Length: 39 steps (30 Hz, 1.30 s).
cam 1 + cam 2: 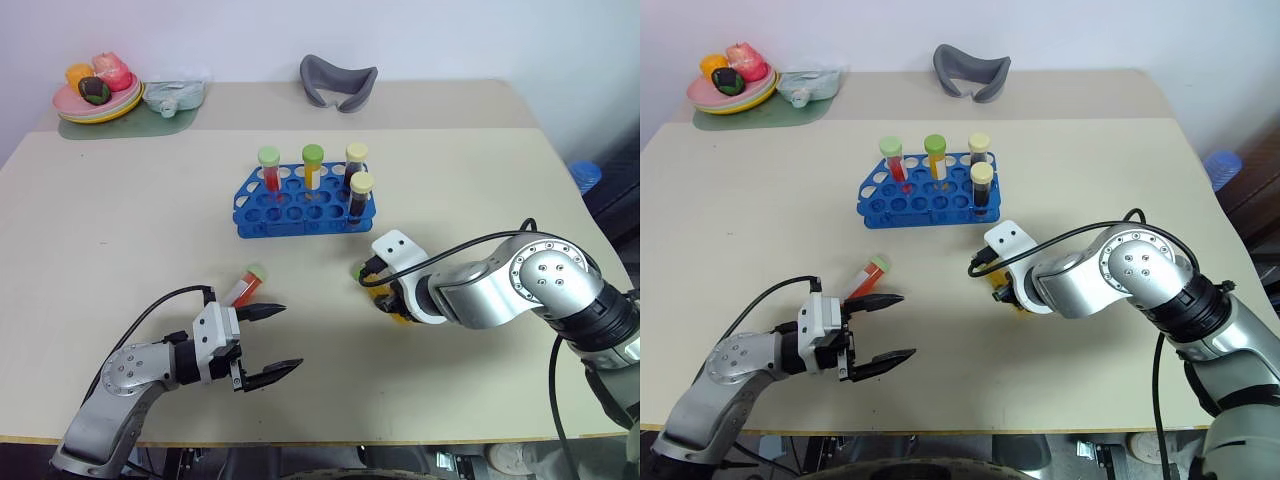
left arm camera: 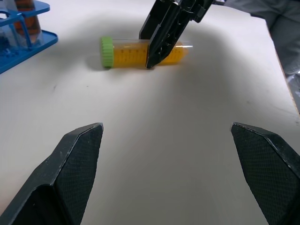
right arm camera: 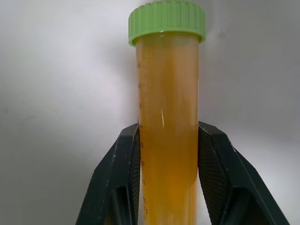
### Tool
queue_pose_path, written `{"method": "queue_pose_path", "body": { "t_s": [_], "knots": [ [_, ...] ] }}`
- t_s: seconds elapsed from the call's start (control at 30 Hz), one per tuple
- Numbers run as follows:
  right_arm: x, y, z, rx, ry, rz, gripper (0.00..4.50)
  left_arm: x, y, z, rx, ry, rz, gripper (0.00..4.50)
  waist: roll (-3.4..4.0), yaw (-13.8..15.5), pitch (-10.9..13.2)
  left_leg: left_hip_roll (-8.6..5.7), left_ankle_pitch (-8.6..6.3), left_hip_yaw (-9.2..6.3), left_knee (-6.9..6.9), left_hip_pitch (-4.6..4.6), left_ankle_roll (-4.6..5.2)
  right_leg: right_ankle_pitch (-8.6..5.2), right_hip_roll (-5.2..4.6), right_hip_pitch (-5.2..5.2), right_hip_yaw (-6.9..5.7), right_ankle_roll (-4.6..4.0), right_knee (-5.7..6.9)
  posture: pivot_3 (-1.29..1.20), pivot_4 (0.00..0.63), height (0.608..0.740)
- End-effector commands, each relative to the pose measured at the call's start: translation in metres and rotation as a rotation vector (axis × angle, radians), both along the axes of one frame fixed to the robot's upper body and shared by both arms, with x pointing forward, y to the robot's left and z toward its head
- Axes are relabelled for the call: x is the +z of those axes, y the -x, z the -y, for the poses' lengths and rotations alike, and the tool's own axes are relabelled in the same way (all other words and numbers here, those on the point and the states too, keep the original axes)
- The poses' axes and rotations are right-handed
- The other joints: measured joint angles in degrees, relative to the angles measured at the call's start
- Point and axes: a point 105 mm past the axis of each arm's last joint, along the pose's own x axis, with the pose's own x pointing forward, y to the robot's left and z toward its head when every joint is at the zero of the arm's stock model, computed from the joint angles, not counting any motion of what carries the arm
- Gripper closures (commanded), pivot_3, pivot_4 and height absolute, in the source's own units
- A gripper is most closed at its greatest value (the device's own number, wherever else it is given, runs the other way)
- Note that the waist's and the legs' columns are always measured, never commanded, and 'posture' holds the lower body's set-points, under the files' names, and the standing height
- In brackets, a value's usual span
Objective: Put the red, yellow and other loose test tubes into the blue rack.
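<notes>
Next, the right gripper releases the yellow tube in the blue rack's front row (image 1: 316, 210), before the upright green-capped yellow one.
The blue rack (image 1: 300, 208) stands mid-table and holds several capped tubes upright. A loose red tube (image 1: 243, 288) with a pale green cap lies on the table just beyond my left gripper (image 1: 278, 342), which is open and empty, its fingers (image 2: 75, 164) spread wide. A yellow tube (image 2: 140, 52) with a green cap lies on the table to the right of the rack's front. My right gripper (image 3: 168, 129) points down at it, shut on its body, with a finger (image 3: 123, 164) pressed on either side. In the left eye view the right hand (image 1: 392, 300) hides most of that tube.
At the back left a plate (image 1: 95, 108) of toy food sits on a green mat, with a clear bag (image 1: 175, 97) beside it. A grey curved piece (image 1: 338, 80) lies at the back centre. The table's right edge runs near my right arm, with a blue object (image 1: 586, 176) beyond it.
</notes>
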Motion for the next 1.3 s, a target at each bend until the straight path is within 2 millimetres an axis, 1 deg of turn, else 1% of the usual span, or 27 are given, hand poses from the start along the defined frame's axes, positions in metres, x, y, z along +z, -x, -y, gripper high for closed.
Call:
{"method": "queue_pose_path", "body": {
  "t_s": [0.03,0.07,0.13,0.2,0.33,0.4,0.43,0.53,0.57,0.67,0.73,0.77,0.83,0.9,0.97,1.1,1.17,1.3],
  "knots": [
    [0.009,-0.002,-0.003,0.038,-0.006,0.044,2.84,0.009,0.0,0.004,-0.009,0.008,0.03,0.0,0.0,0.0,0.0,0.0,0.0,0.0,0.0,-0.05,0.0,0.0,0.0,-0.05,0.0,0.0,0.0,0.0,0.15,0.74],
    [0.008,-0.002,-0.002,0.036,-0.004,0.039,2.84,0.01,-0.001,0.005,-0.01,0.009,0.032,0.0,0.0,0.0,0.0,0.0,0.0,0.0,0.01,-0.09,0.0,0.0,0.0,-0.09,0.0,0.0,0.01,0.0,0.15,0.74],
    [0.005,-0.001,-0.002,0.039,-0.003,0.036,3.35,0.013,-0.002,0.007,-0.01,0.011,0.036,0.0,0.0,0.0,0.0,0.0,0.0,0.0,0.02,-0.12,0.0,0.0,-0.01,-0.12,-0.01,0.0,0.01,0.0,0.15,0.74],
    [0.007,-0.003,-0.001,0.045,0.008,0.052,3.64,0.016,-0.003,0.007,-0.008,0.013,0.038,0.0,0.0,0.0,0.0,0.0,0.0,0.0,0.02,-0.12,0.0,0.0,-0.01,-0.12,0.0,0.0,0.01,0.0,0.15,0.74],
    [0.015,-0.007,-0.003,0.06,-0.002,0.095,3.64,0.018,-0.005,0.005,0.003,0.016,0.037,0.0,0.0,0.0,0.0,0.0,0.0,0.0,0.02,-0.12,0.0,0.0,0.0,-0.13,0.0,0.0,0.02,0.0,0.15,0.74],
    [0.027,-0.011,-0.01,0.094,-0.044,0.16,3.64,0.02,-0.006,0.001,0.025,0.023,0.037,0.0,0.0,0.0,0.0,0.0,0.0,0.0,0.02,-0.12,0.0,0.01,0.0,-0.14,0.0,0.0,0.03,0.0,0.15,0.74],
    [0.037,-0.013,-0.016,0.134,-0.07,0.224,3.64,0.022,-0.008,-0.002,0.047,0.03,0.038,0.0,0.0,0.0,0.0,0.0,0.0,0.0,0.02,-0.13,0.0,0.01,0.0,-0.16,0.0,0.0,0.03,0.0,0.15,0.74],
    [0.086,-0.02,-0.037,0.256,-0.273,0.516,3.64,0.027,-0.016,-0.015,0.141,0.06,0.042,0.0,0.02,0.1,0.0,0.0,0.0,0.0,0.0,-0.14,0.0,0.01,0.01,-0.21,-0.01,0.01,0.04,0.0,0.15,0.74],
    [0.098,-0.021,-0.04,0.279,-0.343,0.577,3.64,0.028,-0.017,-0.019,0.169,0.071,0.041,0.0,0.02,0.1,0.0,0.0,0.0,0.0,0.0,-0.15,0.0,0.01,0.01,-0.21,-0.02,0.01,0.03,0.0,0.15,0.74],
    [0.121,-0.025,-0.051,0.31,-0.552,0.701,3.64,0.032,-0.024,-0.031,0.266,0.123,0.043,0.0,-0.03,0.1,0.0,0.0,0.0,-0.01,0.02,-0.13,0.0,0.01,0.0,-0.15,-0.04,0.02,0.01,0.0,0.15,0.74],
    [0.132,-0.024,-0.061,0.345,-0.649,0.795,3.64,0.034,-0.029,-0.037,0.32,0.155,0.053,0.0,-0.02,0.0,0.0,-0.01,0.01,0.0,0.04,-0.13,-0.01,0.01,-0.01,-0.15,-0.04,0.02,0.04,0.0,0.15,0.74],
    [0.134,-0.025,-0.069,0.359,-0.682,0.824,3.64,0.036,-0.033,-0.04,0.355,0.172,0.077,0.0,-0.02,0.0,0.0,0.0,0.01,-0.01,0.05,-0.13,-0.01,0.01,0.0,-0.15,-0.04,0.02,0.06,0.0,0.15,0.74],
    [0.13,-0.037,-0.082,0.327,-0.725,0.876,3.64,0.042,-0.046,-0.047,0.446,0.205,0.14,0.0,0.0,-0.1,0.0,-0.01,0.01,0.0,0.06,-0.12,-0.02,0.02,0.0,-0.16,-0.03,0.02,0.12,0.0,0.15,0.74],
    [0.128,-0.048,-0.091,0.294,-0.774,0.966,3.64,0.048,-0.057,-0.052,0.531,0.248,0.184,0.0,-0.02,0.0,0.0,-0.01,0.04,-0.01,0.09,-0.08,-0.06,0.02,0.01,-0.14,-0.04,0.01,0.19,0.0,0.15,0.74],
    [0.123,-0.056,-0.098,0.269,-0.8,1.019,3.64,0.052,-0.063,-0.053,0.574,0.283,0.208,0.0,-0.03,0.0,0.0,-0.01,0.06,-0.01,0.1,-0.07,-0.11,0.03,0.0,-0.15,-0.04,0.01,0.22,0.0,0.15,0.74],
    [0.104,-0.073,-0.108,0.234,-0.817,1.045,3.64,0.055,-0.066,-0.048,0.611,0.325,0.221,0.0,-0.03,-0.1,0.0,-0.02,0.08,0.01,0.08,-0.08,-0.13,0.03,-0.03,-0.15,-0.04,0.02,0.21,0.0,0.15,0.74],
    [0.098,-0.077,-0.109,0.226,-0.815,1.062,3.64,0.054,-0.066,-0.047,0.616,0.331,0.221,0.0,-0.02,-0.1,0.0,-0.02,0.09,0.0,0.06,-0.07,-0.15,0.03,-0.02,-0.16,-0.04,0.01,0.22,0.0,0.15,0.74],
    [0.077,-0.092,-0.106,0.172,-0.79,1.061,3.64,0.053,-0.062,-0.044,0.622,0.34,0.22,0.0,-0.01,-0.2,0.0,-0.02,0.12,0.01,0.07,-0.05,-0.2,0.04,-0.02,-0.15,-0.04,0.01,0.26,0.0,0.15,0.74]
  ]
}}
